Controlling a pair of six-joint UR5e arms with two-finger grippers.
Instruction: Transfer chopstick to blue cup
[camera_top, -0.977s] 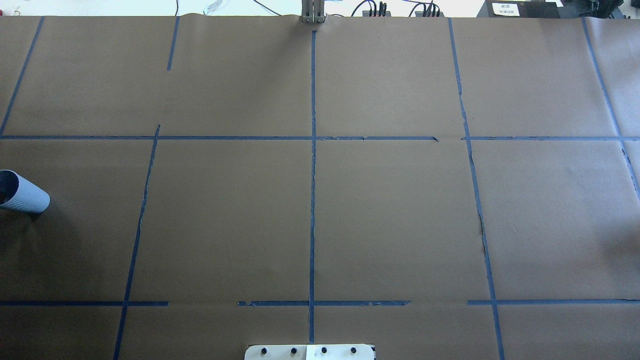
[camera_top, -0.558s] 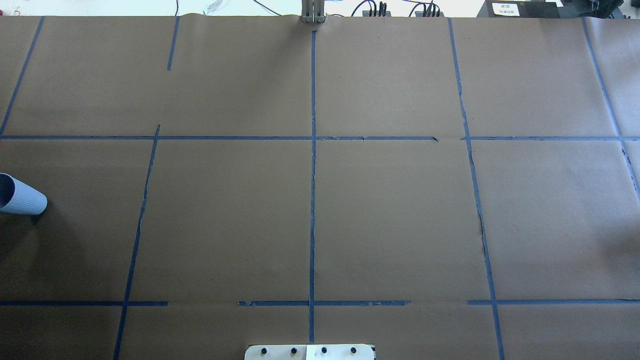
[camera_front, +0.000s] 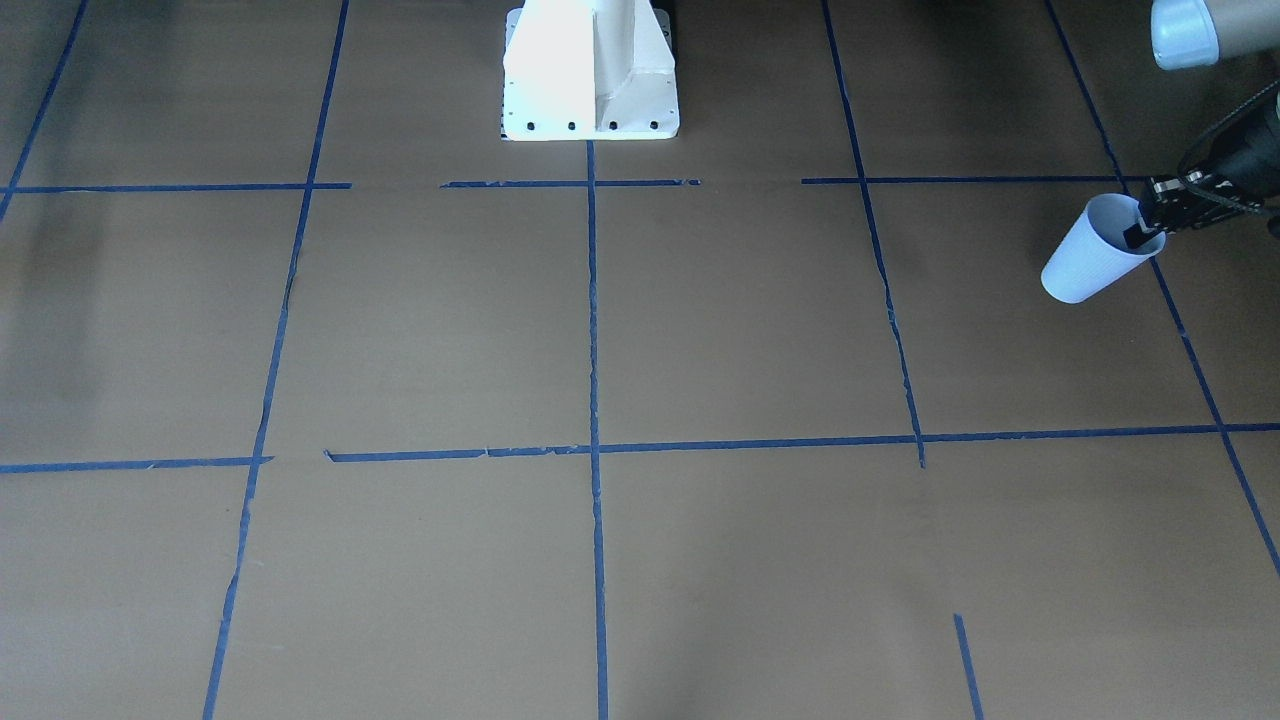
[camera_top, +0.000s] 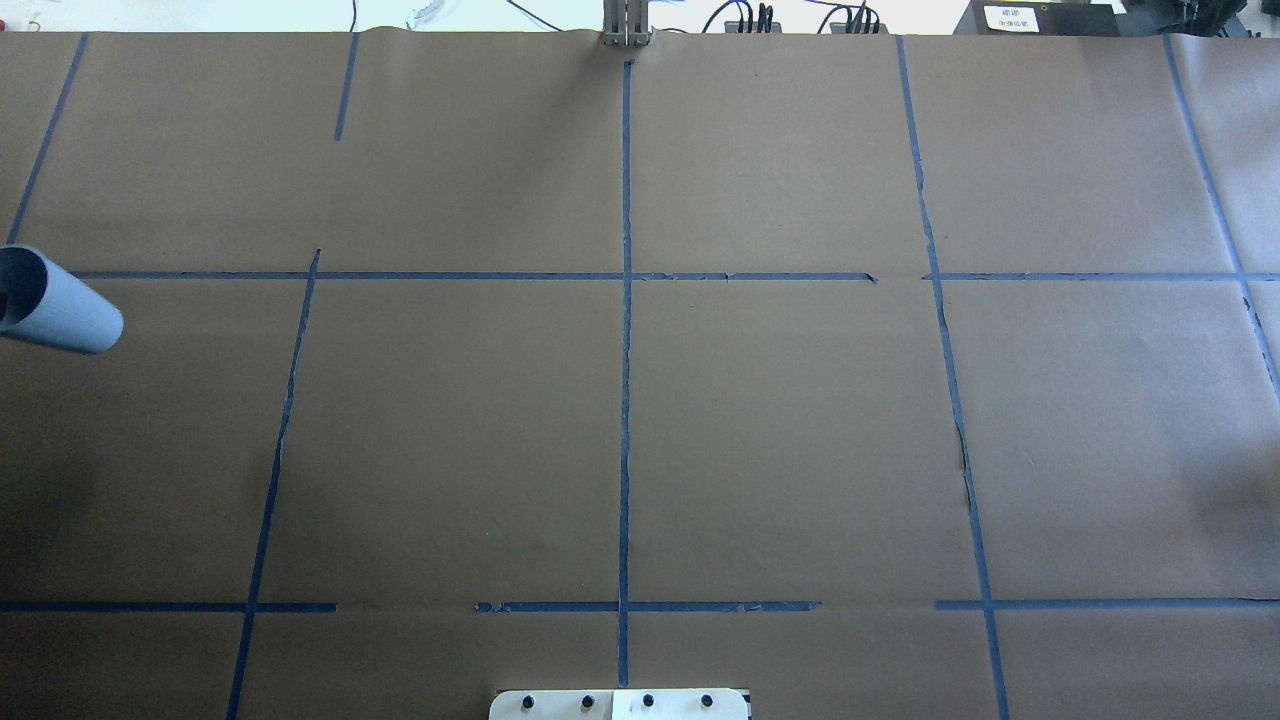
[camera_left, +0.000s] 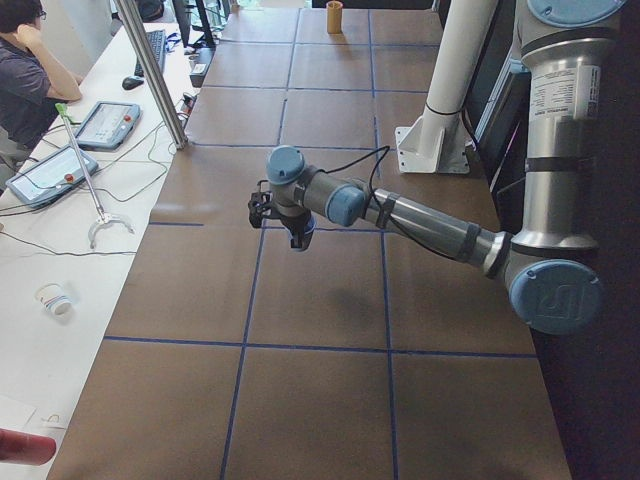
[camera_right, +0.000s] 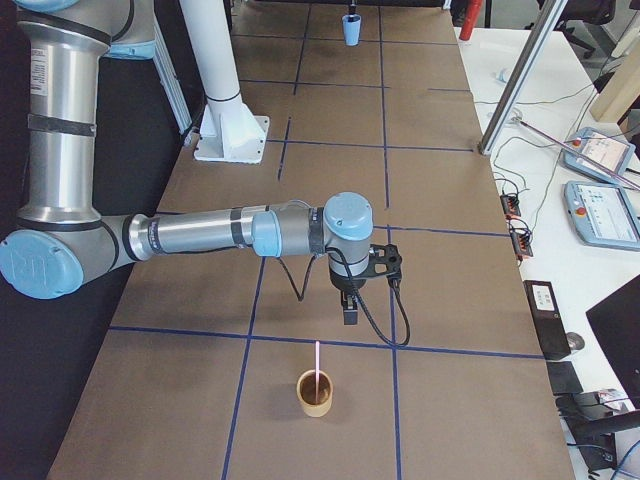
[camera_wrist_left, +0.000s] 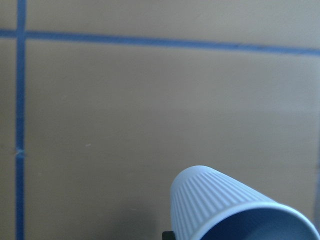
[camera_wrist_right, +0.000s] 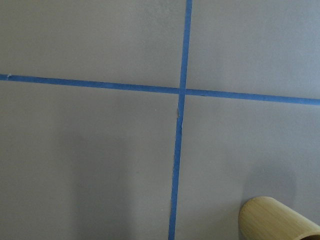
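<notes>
Next, I release the blue cup upright from my left gripper on the blue tape line running out from the white robot pedestal (camera_front: 597, 336).
The blue cup (camera_front: 1093, 256) is pale blue and ribbed, tilted, and held off the table at the robot's far left. My left gripper (camera_front: 1141, 231) is shut on its rim, with one finger inside. The cup shows at the left edge of the overhead view (camera_top: 68, 312) and fills the lower right of the left wrist view (camera_wrist_left: 225, 205). The chopstick (camera_right: 317, 358), thin and pink, stands upright in a tan bamboo cup (camera_right: 316, 393) at the table's right end. My right gripper (camera_right: 348, 306) hangs just behind that cup, pointing down; I cannot tell whether it is open or shut.
The white robot pedestal (camera_front: 590, 70) stands at the middle of the robot's side. Blue tape lines grid the brown paper. The bamboo cup's rim (camera_wrist_right: 277, 222) shows in the right wrist view. A person (camera_left: 25, 75) sits at a side desk with teach pendants (camera_left: 108, 122).
The left gripper lifted the blue cup up off the table and slightly toward the table's middle. Nothing else on the table moved.
</notes>
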